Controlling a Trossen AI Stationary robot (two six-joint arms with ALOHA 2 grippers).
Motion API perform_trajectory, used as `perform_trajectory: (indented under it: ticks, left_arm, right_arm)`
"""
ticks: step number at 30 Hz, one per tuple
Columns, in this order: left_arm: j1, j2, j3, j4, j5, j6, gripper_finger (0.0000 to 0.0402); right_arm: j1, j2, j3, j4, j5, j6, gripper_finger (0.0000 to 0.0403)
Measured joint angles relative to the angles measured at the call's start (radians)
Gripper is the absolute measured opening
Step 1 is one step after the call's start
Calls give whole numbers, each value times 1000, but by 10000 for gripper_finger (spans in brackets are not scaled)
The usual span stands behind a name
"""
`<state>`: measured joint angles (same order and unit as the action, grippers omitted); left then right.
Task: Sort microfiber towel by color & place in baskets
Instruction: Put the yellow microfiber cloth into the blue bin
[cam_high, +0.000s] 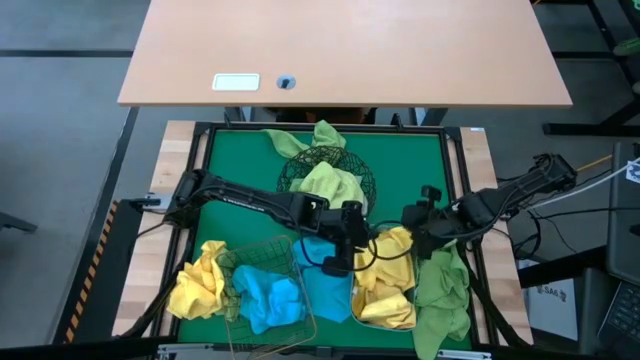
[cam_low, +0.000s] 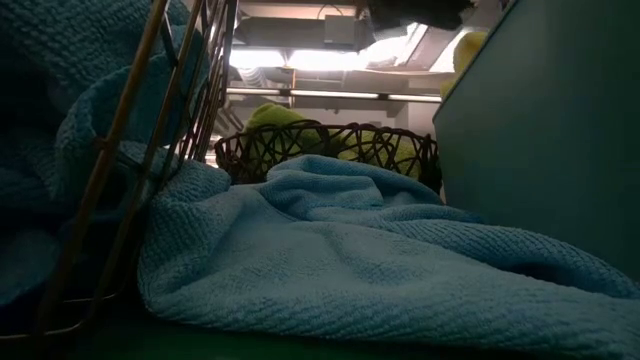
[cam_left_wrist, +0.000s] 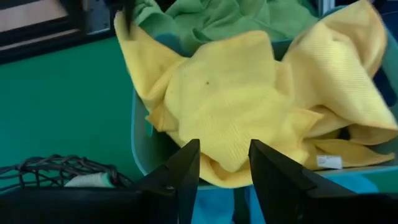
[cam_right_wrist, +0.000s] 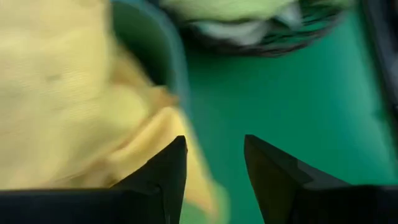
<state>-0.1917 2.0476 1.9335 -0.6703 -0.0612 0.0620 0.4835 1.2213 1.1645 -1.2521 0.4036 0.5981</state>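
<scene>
Next, I close my right gripper on the far end (cam_high: 446, 261) of the green towel lying beside the blue tub, at the mat's near-side edge.
Yellow towels (cam_high: 385, 285) fill the translucent tub (cam_left_wrist: 142, 134) at the near right. Blue towels (cam_high: 270, 300) lie in the copper wire basket (cam_high: 250, 262), and one more blue towel (cam_low: 380, 250) is spread on the mat between basket and tub. Green towels (cam_high: 330, 182) sit in the black mesh bowl (cam_high: 290, 172). My left gripper (cam_left_wrist: 224, 163) is open over the yellow towel that drapes across the tub's rim. My right gripper (cam_right_wrist: 214, 158) is open beside the tub's far rim (cam_right_wrist: 168, 50), over the mat and the yellow towel's edge. Neither gripper visibly touches anything.
A loose yellow towel (cam_high: 200, 282) lies on the mat left of the copper basket. A green towel (cam_high: 445, 290) hangs over the table's right near edge. Another green towel (cam_high: 305, 138) lies at the bowl's far side. Bare green mat (cam_high: 240, 160) shows at the far left.
</scene>
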Motion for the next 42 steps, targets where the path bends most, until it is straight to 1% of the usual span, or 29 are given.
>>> perform_trajectory:
  ticks: [4, 7, 10, 13, 18, 23, 25, 28, 30, 32, 36, 42]
  left_arm:
    - [-5, -13, 0, -16, 2, 0, 133]
    - [-5, -40, 0, -46, 3, 1, 133]
    - [0, -80, 0, -83, 3, 6, 133]
    - [16, -142, 0, -132, 3, 48, 133]
    - [78, -254, 1, -186, 1, 65, 133]
    - [155, -289, 0, -242, 9, 97, 133]
    - [188, -290, 0, -248, 52, 115, 133]
    - [242, -278, 0, -248, 161, 156, 133]
    - [278, -266, 0, -249, 224, 176, 133]
    - [313, -255, -1, -245, 260, 184, 133]
    - [376, -253, -1, -233, 263, 185, 133]
    - [433, -248, -1, -217, 264, 184, 133]
  right_arm:
    - [0, -17, 0, -68, 90, 43, 161]
    - [0, -17, -14, -102, 103, 79, 161]
    - [0, -15, -63, -85, 93, 100, 161]
    - [0, -14, -122, -26, 27, 109, 161]
    - [0, -13, -178, 153, -81, 76, 161]
    - [0, -13, -196, 298, -160, 23, 161]
    - [0, -13, -209, 325, -191, 22, 161]
    - [0, -13, -249, 371, -251, 24, 161]
    - [1, -13, -278, 392, -295, 25, 161]
    - [1, -13, -293, 397, -326, 25, 161]
    - [1, -19, -291, 389, -345, 25, 161]
    - [1, -51, -223, 357, -345, 22, 161]
